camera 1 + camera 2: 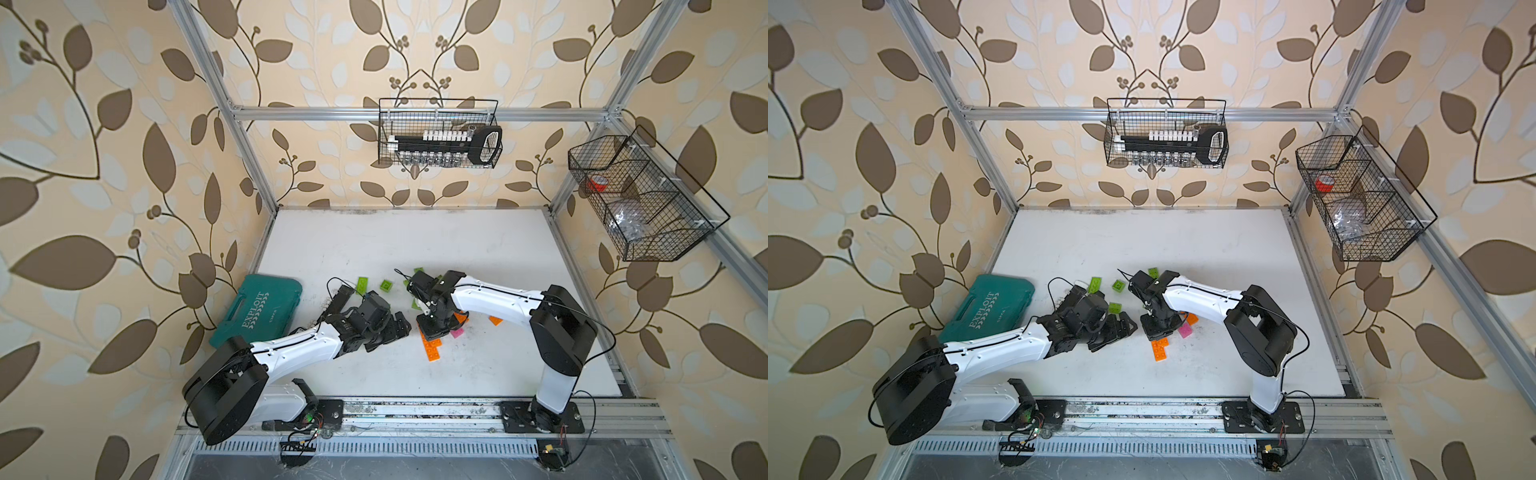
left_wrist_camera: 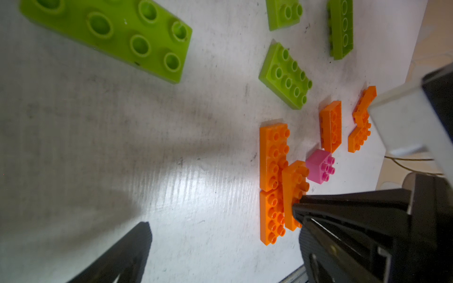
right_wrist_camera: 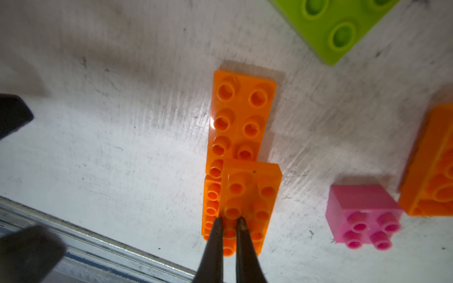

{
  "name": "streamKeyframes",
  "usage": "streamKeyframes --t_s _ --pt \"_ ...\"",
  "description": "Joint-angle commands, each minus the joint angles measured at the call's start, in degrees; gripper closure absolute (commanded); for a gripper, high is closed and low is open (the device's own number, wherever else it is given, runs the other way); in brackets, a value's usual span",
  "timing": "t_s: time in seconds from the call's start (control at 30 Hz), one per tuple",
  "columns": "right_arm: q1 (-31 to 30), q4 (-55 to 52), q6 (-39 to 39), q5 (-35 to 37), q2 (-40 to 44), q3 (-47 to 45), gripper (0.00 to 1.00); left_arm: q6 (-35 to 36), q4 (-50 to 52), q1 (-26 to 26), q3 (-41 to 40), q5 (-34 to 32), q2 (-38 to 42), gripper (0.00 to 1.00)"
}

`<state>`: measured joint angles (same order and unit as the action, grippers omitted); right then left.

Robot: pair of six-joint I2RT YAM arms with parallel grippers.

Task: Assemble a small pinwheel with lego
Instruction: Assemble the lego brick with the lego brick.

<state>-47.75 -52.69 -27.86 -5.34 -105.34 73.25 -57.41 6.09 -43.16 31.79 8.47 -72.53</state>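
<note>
Next, my right gripper lets go of the orange lego brick across the joint of the two end-to-end orange bricks (image 1: 433, 334) (image 3: 251, 184).
Two orange oblong lego bricks (image 3: 242, 115) lie end to end on the white table (image 1: 374, 249). A third orange brick (image 3: 250, 186) sits on top across their joint, offset to one side. My right gripper (image 3: 230, 220) is shut on that top brick (image 2: 293, 181), and its tips grip it; in both top views it (image 1: 432, 328) (image 1: 1156, 328) hides most of the stack (image 1: 1160, 349). My left gripper (image 2: 225, 224) stands open beside the stack with nothing between its fingers. The pink square brick (image 3: 362, 203) (image 1: 457, 332) lies just beyond the stack.
Loose lime-green bricks (image 1: 361, 284) (image 2: 284, 76) lie farther back, and more orange ones (image 2: 331, 125) (image 1: 495, 320) lie under the right arm. A teal tool case (image 1: 257, 313) sits at the table's left edge. Two wire baskets (image 1: 438, 133) (image 1: 640, 199) hang on the walls.
</note>
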Motion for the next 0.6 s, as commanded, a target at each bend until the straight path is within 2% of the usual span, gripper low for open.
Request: streamKeyframes --t_s 0.0,0.57 --pt "-0.23 -0.26 -0.71 1.12 -1.81 1.96 0.94 1.16 0.24 -0.26 1.82 -0.49 -0.15 0.04" --pt "-0.23 -1.06 -1.45 4.77 -4.43 1.57 0.94 1.90 0.57 -0.31 2.18 -0.49 -0.50 0.04"
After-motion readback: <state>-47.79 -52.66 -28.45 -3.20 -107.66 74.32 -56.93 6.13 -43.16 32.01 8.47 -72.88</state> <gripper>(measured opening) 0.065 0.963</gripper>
